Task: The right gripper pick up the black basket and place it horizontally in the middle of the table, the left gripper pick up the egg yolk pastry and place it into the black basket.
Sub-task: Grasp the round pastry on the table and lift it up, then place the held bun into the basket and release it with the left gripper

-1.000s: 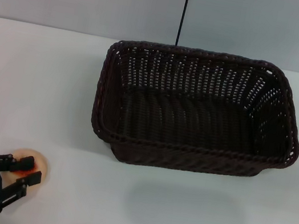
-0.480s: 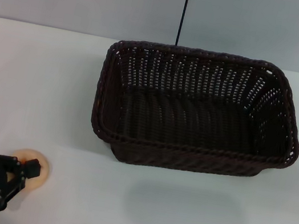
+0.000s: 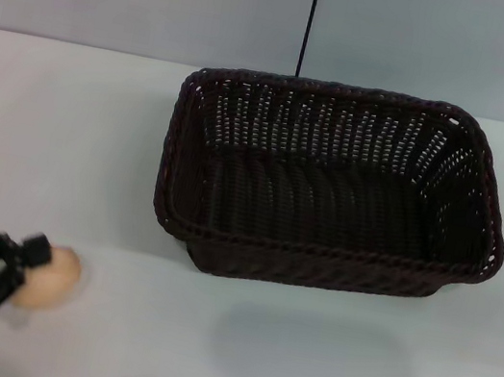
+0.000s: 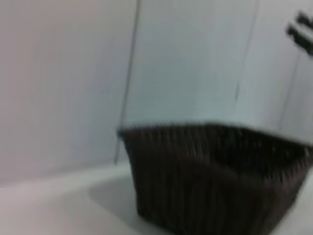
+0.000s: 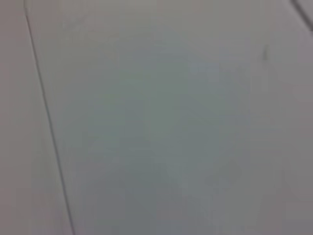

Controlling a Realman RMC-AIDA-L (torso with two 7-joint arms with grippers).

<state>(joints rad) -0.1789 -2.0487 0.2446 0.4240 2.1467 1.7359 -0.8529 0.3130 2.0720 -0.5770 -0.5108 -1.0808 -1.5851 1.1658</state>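
Observation:
The robot's left gripper should release the egg yolk pastry inside the black basket (image 3: 251, 222) near the basket's closest front corner. The pastry is now held in the left gripper, above the table to the left of the basket.
The black basket (image 3: 319, 252) stands lengthwise across the middle of the white table (image 3: 66, 136), open side up and empty. It also shows in the left wrist view (image 4: 210, 181), blurred. My left gripper (image 3: 27, 268) is at the table's near left corner, shut on the egg yolk pastry (image 3: 54, 277). The pastry is tilted and shows its plain cream face. It seems lifted a little off the table, far to the left of the basket. My right gripper shows at the top right edge of the left wrist view; the right wrist view shows only a pale wall.
A thin dark seam (image 3: 310, 21) runs up the grey wall behind the basket. Bare white tabletop lies between the pastry and the basket and along the front edge.
My left gripper's fingers have closed on the pastry and tipped it up. Its orange-red face no longer shows. The gripper has shifted slightly left and up. The basket has not moved.

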